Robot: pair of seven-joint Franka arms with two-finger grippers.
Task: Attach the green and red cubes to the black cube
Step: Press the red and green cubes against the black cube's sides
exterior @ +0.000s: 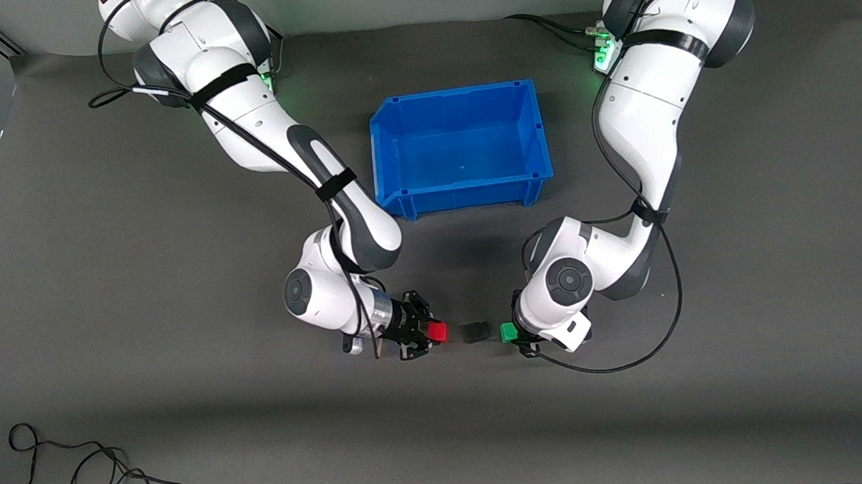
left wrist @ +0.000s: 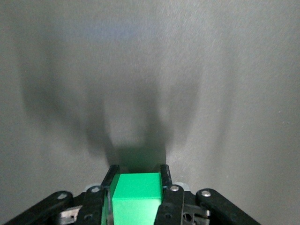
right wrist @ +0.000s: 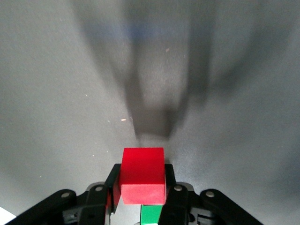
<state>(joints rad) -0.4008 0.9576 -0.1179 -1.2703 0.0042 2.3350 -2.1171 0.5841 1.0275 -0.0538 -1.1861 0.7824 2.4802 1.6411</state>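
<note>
Next, my left gripper lets go of the green cube on the mat (exterior: 484, 337), where it will rest against the side of the black cube that is opposite the red cube.
The black cube (exterior: 475, 332) sits on the grey mat, nearer the front camera than the blue bin. My right gripper (exterior: 430, 333) is shut on the red cube (exterior: 438, 332), held low beside the black cube toward the right arm's end, with a small gap. My left gripper (exterior: 512, 335) is shut on the green cube (exterior: 507, 332), just off the black cube's other face. The left wrist view shows the green cube (left wrist: 137, 197) between the fingers (left wrist: 165, 180). The right wrist view shows the red cube (right wrist: 143, 176) clamped. The black cube is out of both wrist views.
A blue bin (exterior: 396, 137), open and empty, stands in the middle of the table, farther from the front camera than the cubes. Loose black cables (exterior: 82, 474) lie near the table's front edge at the right arm's end.
</note>
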